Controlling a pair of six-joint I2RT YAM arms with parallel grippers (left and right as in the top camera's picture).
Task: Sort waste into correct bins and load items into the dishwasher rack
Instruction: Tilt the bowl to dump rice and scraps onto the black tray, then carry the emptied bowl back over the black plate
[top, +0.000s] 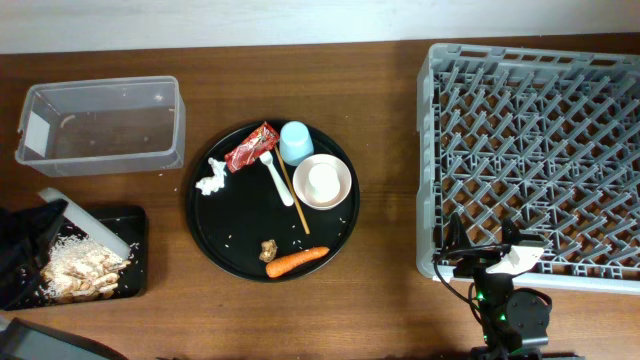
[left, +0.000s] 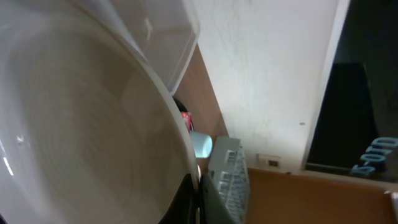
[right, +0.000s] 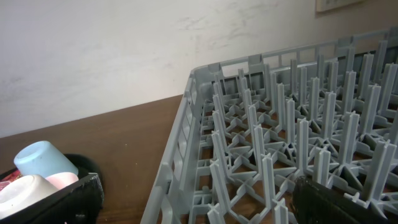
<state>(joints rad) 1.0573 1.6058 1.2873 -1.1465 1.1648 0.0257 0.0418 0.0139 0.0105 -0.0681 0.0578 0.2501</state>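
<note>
The round white plate will go from my left gripper onto the round black tray (top: 240, 210), between the tissue and the brown scrap.
My left gripper (top: 52, 212) is shut on the rim of the round white plate (top: 88, 224), which is tilted steeply over the shallow black tray (top: 135, 280) holding rice and brown scraps (top: 80, 266). In the left wrist view the plate (left: 81, 124) fills the left side, with my fingers (left: 186, 205) pinching its edge. My right gripper (top: 495, 262) stands open at the front left corner of the grey rack (top: 535, 150), nothing between its fingers (right: 68, 199). The round black tray (top: 240, 225) holds a red wrapper (top: 250, 147), blue cup (top: 295, 142), white-pink bowl (top: 323, 182), fork (top: 277, 180), chopsticks (top: 293, 195), tissue (top: 211, 180) and carrot (top: 297, 261).
The clear plastic box (top: 100, 125) stands at the back left, beyond the black tray. A brown scrap (top: 269, 249) and loose rice grains lie on the round tray. The rack's upright pegs (right: 298, 137) rise right in front of my right gripper.
</note>
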